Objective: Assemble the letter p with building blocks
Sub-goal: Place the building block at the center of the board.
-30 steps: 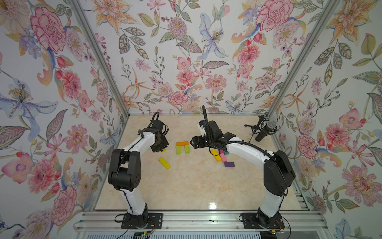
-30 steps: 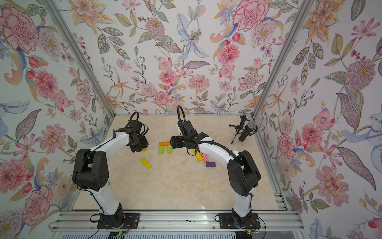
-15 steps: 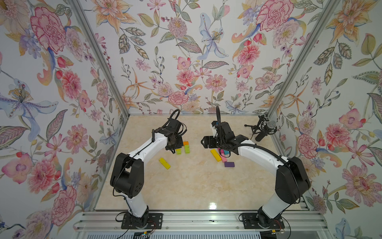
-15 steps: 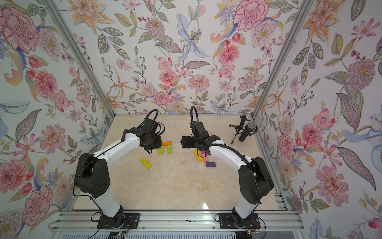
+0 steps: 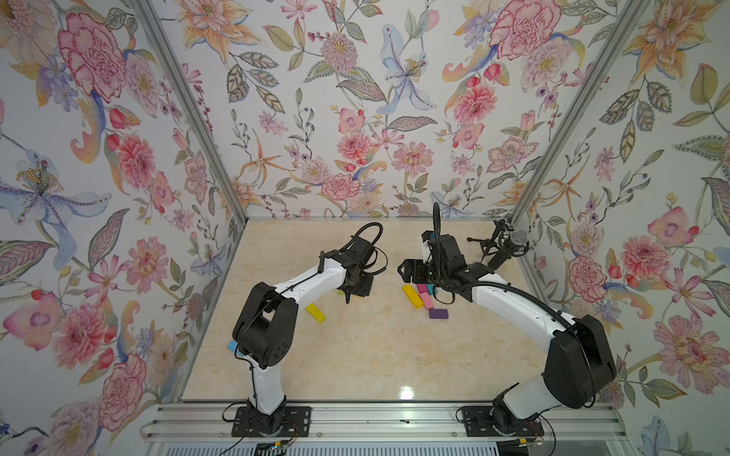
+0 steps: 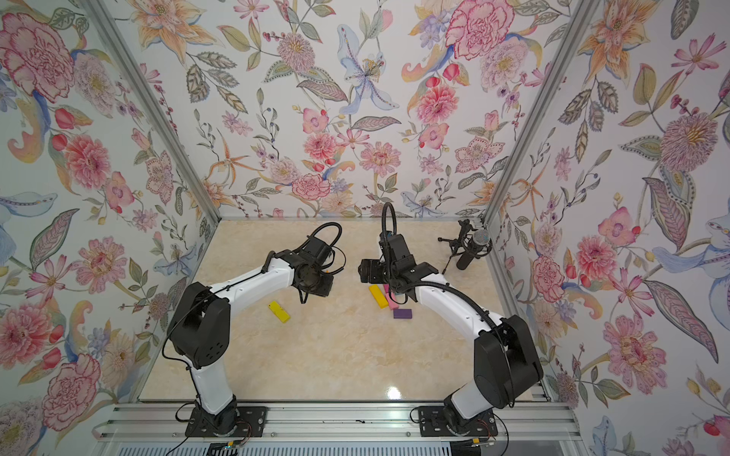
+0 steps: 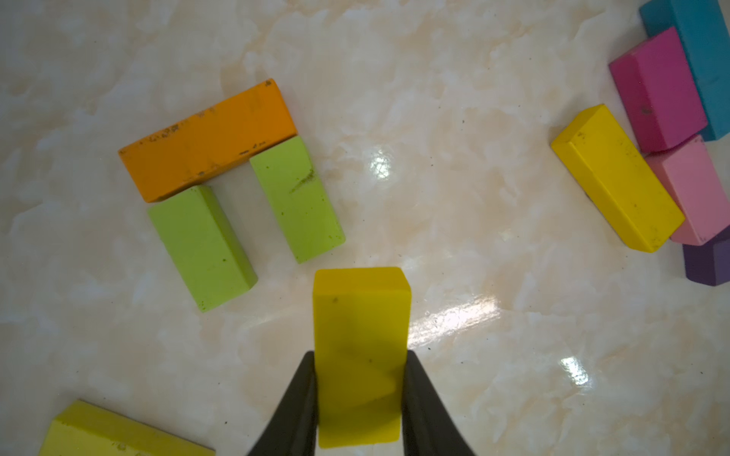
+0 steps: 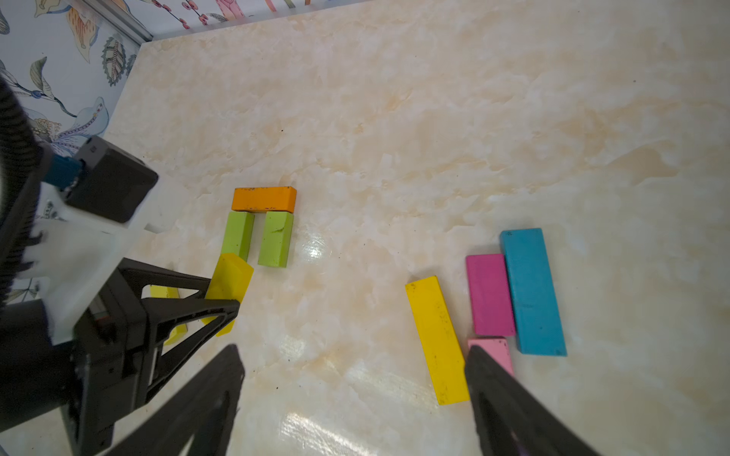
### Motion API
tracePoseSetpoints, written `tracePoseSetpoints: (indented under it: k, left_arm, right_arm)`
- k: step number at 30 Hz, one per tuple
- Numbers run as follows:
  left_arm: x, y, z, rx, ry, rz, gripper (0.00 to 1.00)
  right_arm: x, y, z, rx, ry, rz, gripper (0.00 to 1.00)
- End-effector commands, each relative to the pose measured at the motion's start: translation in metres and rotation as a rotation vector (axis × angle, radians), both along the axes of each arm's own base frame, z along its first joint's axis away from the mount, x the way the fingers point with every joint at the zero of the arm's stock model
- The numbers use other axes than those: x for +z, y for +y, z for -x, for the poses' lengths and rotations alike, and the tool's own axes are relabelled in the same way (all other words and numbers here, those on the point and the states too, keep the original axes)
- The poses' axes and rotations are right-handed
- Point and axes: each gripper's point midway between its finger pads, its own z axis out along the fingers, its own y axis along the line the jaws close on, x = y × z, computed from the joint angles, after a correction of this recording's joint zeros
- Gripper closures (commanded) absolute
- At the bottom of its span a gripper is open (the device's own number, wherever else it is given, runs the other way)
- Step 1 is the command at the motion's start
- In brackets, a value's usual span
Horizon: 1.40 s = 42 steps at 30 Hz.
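Observation:
Next, I set the yellow block down with my left gripper on the marble (image 5: 361, 305) (image 7: 381, 357), just in front of the lime green blocks.
My left gripper (image 7: 360, 354) is shut on a yellow block (image 7: 360, 316), which hangs just short of two lime green blocks (image 7: 201, 248) (image 7: 296, 197). These lie side by side under an orange block (image 7: 207, 140) laid across their far ends. In both top views the left gripper (image 5: 357, 290) hides that group. My right gripper (image 8: 353, 349) is open and holds nothing. It hovers beside a long yellow block (image 8: 436, 339), with magenta (image 8: 490, 294), teal (image 8: 531, 292) and pink (image 8: 493, 349) blocks next to it. A purple block (image 5: 438, 313) lies nearest the front.
Another yellow block (image 5: 315, 312) lies alone on the marble table (image 5: 375, 355), left of centre. A microphone on a small stand (image 5: 509, 244) occupies the back right corner. Flowered walls close the table in on three sides.
My left arm has swung right and now covers the orange and green blocks in the top views. My right arm has drawn back to the right, over the loose blocks.

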Motion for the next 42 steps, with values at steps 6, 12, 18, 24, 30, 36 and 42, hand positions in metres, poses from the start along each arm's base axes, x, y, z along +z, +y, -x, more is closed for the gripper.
tracePoseSetpoints:
  k: [6, 12, 18, 24, 30, 36, 42]
  left_arm:
    - [0.011, 0.0, 0.007, -0.268, -0.094, -0.174, 1.0]
    - [0.012, -0.005, 0.013, -0.479, -0.133, -0.321, 1.0]
    - [0.011, -0.01, 0.021, -0.579, -0.157, -0.301, 0.98]
    - [-0.01, -0.013, 0.029, -0.627, -0.07, -0.231, 0.9]
    - [-0.04, -0.002, 0.023, -0.584, 0.015, -0.228, 0.8]
    - [-0.04, 0.0, 0.017, -0.57, 0.001, -0.21, 0.77]
    - [-0.037, -0.004, 0.025, -0.598, 0.006, -0.181, 0.74]
  right_arm:
    - [-0.002, -0.007, 0.0, -0.026, 0.005, -0.001, 0.12]
    - [-0.004, -0.006, 0.0, -0.02, 0.009, -0.003, 0.12]
    - [-0.002, -0.013, 0.003, -0.03, 0.006, -0.005, 0.12]
    - [-0.009, -0.027, 0.006, -0.058, 0.021, 0.001, 0.11]
    - [-0.015, -0.032, 0.006, -0.069, 0.037, 0.001, 0.1]
    - [-0.017, -0.039, 0.006, -0.086, 0.043, 0.0, 0.1]
    - [-0.02, -0.037, 0.003, -0.083, 0.053, 0.0, 0.1]
